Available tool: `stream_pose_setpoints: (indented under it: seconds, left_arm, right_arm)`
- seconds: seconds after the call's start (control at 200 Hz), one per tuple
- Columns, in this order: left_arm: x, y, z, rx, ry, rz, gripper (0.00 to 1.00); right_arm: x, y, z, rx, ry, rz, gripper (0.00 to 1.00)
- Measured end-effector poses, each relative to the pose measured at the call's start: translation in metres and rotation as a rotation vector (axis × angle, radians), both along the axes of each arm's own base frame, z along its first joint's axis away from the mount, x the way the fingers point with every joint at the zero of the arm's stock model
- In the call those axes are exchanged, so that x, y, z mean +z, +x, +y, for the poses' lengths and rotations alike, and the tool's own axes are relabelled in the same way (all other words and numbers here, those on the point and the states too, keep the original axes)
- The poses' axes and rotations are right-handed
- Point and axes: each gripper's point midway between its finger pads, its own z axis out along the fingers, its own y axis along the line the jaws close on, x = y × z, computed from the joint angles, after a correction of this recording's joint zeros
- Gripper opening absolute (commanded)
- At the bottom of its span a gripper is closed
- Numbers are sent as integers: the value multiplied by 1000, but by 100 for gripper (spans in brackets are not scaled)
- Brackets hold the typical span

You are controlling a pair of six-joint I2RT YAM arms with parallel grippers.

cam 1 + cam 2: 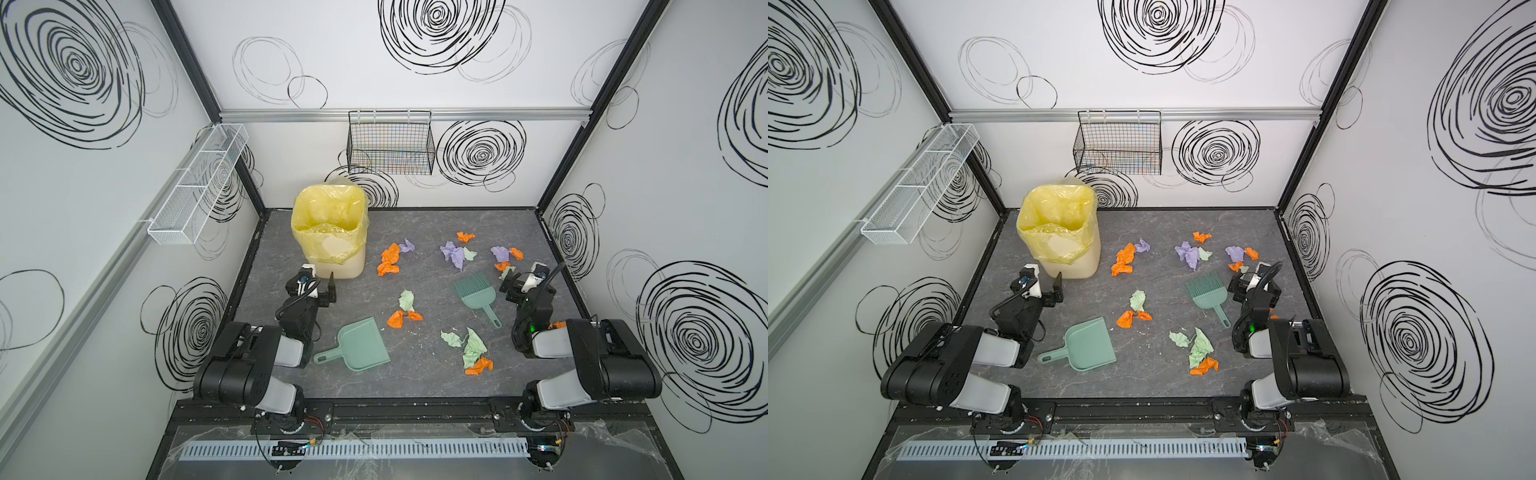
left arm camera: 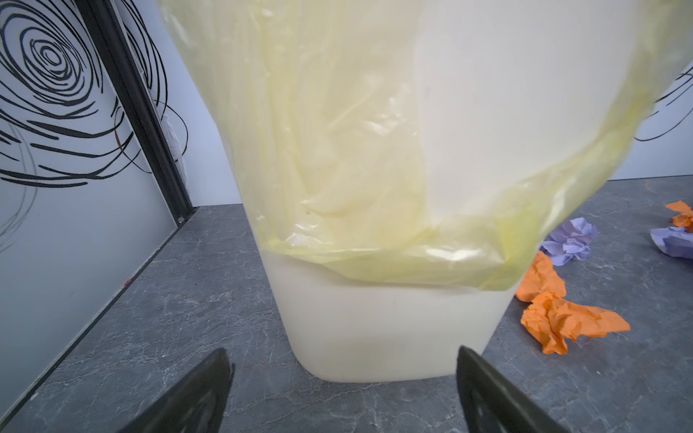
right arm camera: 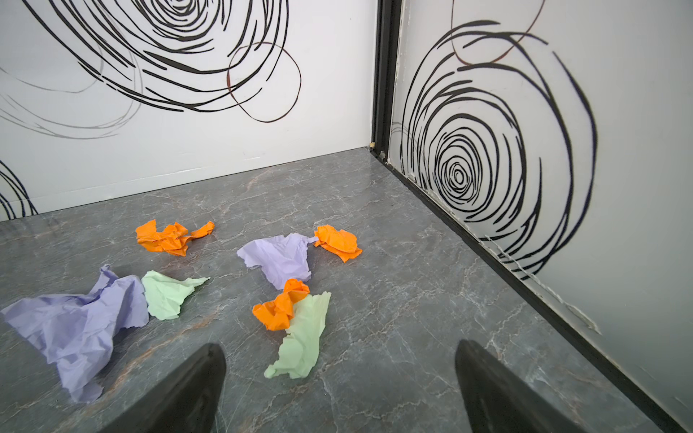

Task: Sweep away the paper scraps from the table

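The fingers of my right gripper will next go to the middle of the handle [image 1: 493, 317] of the teal brush and close there, leaving the bristles free to sweep.
Paper scraps in orange, lilac and pale green lie in loose clusters across the table [image 1: 419, 376]: at the back [image 1: 390, 259] [image 1: 455, 252], mid-table [image 1: 405, 309] and nearer the front [image 1: 473, 353]; both top views show them [image 1: 1200, 353]. My left gripper [image 1: 323, 287] [image 2: 342, 352] stands open and empty just before the bin's base. My right gripper [image 1: 509, 279] [image 3: 339, 344] is open and empty above the table at the right. A green scrap [image 3: 300, 337] and an orange one [image 3: 281, 307] lie just ahead of it, towards its left finger.
A cream bin with a yellow liner [image 1: 330, 230] stands at the back left. A teal dustpan [image 1: 361, 345] lies at front centre, and a teal brush [image 1: 476, 293] lies beside the right arm. Walls close the back and both sides.
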Motion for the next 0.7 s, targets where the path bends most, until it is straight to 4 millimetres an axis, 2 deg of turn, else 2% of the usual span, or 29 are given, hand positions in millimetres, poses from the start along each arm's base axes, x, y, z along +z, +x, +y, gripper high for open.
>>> stream_pose_setpoints:
  seconds: [0.7]
  left_arm:
    - [0, 0, -1, -6, -1, 2, 96]
  right_arm:
    - [0, 0, 0, 0, 0, 0, 100]
